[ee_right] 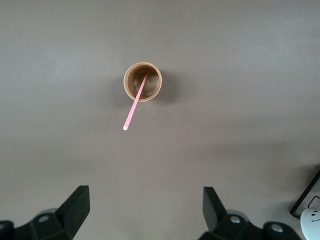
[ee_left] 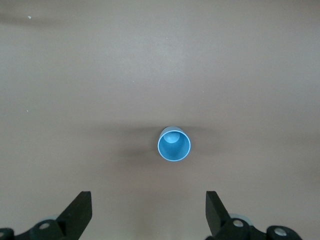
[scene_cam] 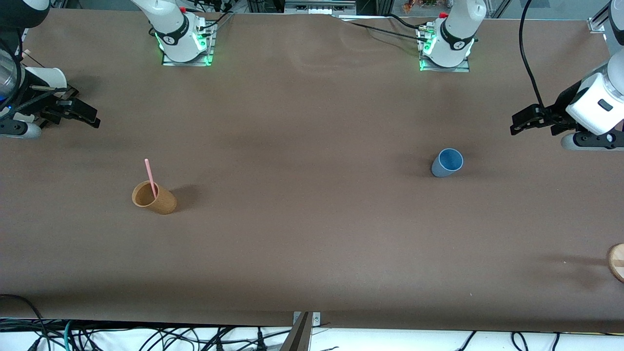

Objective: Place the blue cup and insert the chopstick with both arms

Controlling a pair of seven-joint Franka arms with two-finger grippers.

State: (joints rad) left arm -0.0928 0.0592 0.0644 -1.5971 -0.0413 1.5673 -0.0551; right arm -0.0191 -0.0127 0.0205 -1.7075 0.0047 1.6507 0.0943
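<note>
The pink chopstick sticks out above the tan cup's rim, and my right gripper will close on the upper end [scene_cam: 148,165] [ee_right: 128,121] of it there.
The blue cup [scene_cam: 447,163] stands upright on the brown table toward the left arm's end; it also shows in the left wrist view [ee_left: 174,144]. The pink chopstick [scene_cam: 150,178] leans inside the tan cup [scene_cam: 154,197] toward the right arm's end; both show in the right wrist view, the chopstick [ee_right: 135,104] and the tan cup [ee_right: 142,81]. My left gripper [scene_cam: 517,123] is open and empty, up at the table's left-arm end, apart from the blue cup. My right gripper [scene_cam: 90,118] is open and empty, up at the right-arm end, apart from the tan cup.
A round wooden object [scene_cam: 617,262] sits at the table's edge at the left arm's end, nearer the front camera. A white cup [scene_cam: 46,78] hangs sideways on a black rack by the right gripper. Cables hang below the table's near edge.
</note>
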